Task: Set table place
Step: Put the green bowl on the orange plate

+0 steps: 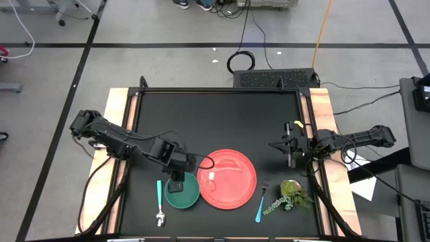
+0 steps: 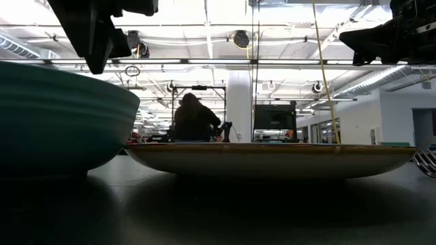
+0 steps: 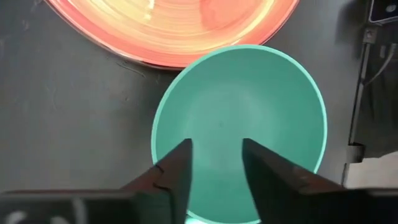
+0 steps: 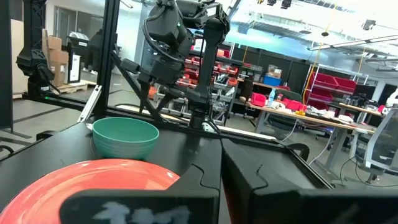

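I need to next move my left gripper over to the far side of the green bowl's rim [image 1: 184,173] [image 3: 153,140] and close it there, with one finger inside the bowl.
The green bowl [image 1: 183,193] stands on its base on the black table [image 1: 222,114], close beside the left rim of the red plate [image 1: 228,178]. My left gripper [image 3: 216,168] is open and hovers just above the bowl [image 3: 239,118], its fingers over the bowl's hollow. In the low view the gripper [image 2: 95,34] hangs above the bowl's rim [image 2: 61,109]. The teal-handled spoon [image 1: 160,200] lies left of the bowl. The teal-handled fork [image 1: 261,202] lies right of the plate. My right gripper [image 1: 277,145] is shut and empty above the table's right part.
A leafy green sprig [image 1: 293,195] lies right of the fork, near the right wooden strip [image 1: 322,114]. The table's far half holds nothing I can see. A person [image 2: 194,119] sits in the room beyond the table.
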`<state>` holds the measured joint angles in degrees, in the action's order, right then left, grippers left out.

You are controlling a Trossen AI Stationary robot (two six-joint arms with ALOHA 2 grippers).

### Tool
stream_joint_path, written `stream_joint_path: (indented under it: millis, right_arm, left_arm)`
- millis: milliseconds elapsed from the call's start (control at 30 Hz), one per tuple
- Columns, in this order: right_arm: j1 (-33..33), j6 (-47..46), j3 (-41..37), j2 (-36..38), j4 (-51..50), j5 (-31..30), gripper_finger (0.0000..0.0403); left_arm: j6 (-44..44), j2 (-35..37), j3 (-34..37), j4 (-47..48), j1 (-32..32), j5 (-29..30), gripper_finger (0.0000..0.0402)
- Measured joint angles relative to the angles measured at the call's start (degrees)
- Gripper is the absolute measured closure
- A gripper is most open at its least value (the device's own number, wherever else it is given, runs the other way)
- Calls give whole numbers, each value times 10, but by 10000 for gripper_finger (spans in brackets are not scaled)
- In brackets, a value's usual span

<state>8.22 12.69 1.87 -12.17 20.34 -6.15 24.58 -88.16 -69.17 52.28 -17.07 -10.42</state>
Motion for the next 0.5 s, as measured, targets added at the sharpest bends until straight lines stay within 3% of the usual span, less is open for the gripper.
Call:
stream_joint_path:
  millis: [233,500]
  right_arm:
    - [0,0,0,0,0,0,403]
    - [0,0,0,0,0,0,403]
  left_arm:
    - [1,0,0,6,14,26,150]
    - [-5,0,17,11,26,42,123]
